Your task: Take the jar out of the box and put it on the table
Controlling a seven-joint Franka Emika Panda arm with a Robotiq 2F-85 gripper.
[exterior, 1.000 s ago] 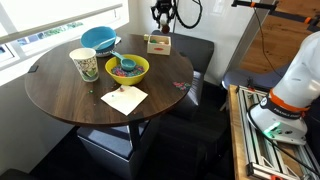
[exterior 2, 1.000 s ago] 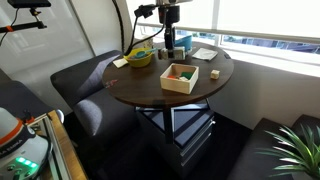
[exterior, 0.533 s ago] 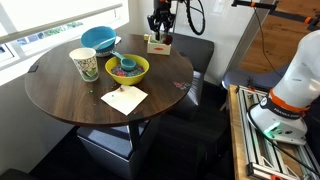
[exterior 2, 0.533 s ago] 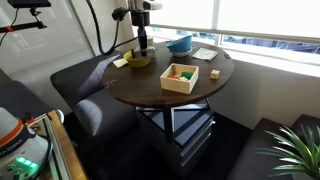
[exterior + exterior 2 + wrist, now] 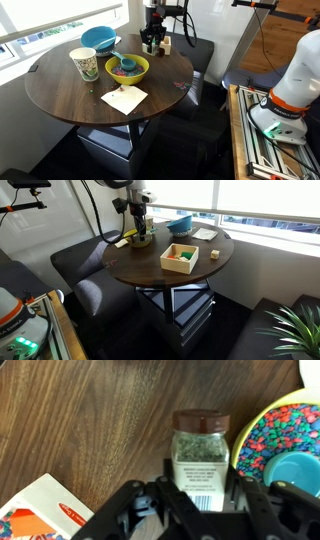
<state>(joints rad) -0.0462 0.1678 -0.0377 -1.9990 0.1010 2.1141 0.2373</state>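
The jar, now held low beside the yellow-green bowl, will be let go by my gripper on the dark wood table [image 5: 157,57] between the yellow-green bowl and the tan box.
My gripper [image 5: 202,486] is shut on the jar [image 5: 200,452], a clear spice jar of green herbs with a brown lid and a white barcode label. It is held low over the dark wood table [image 5: 90,420], just beside the yellow-green bowl [image 5: 275,440]. I cannot tell whether the jar touches the table. In both exterior views the gripper [image 5: 150,40] [image 5: 140,230] stands by that bowl [image 5: 127,68] [image 5: 140,240]. The tan box [image 5: 178,268] sits apart near the table edge; the gripper mostly hides it in an exterior view [image 5: 166,43].
A blue bowl [image 5: 100,38], a patterned cup [image 5: 85,64] and a paper sheet [image 5: 124,98] lie on the table [image 5: 70,100]. The box lies right of the jar. Dark seats surround the table.
The gripper has moved from above the box across to the yellow-green bowl and come down toward the table, with the jar in it.
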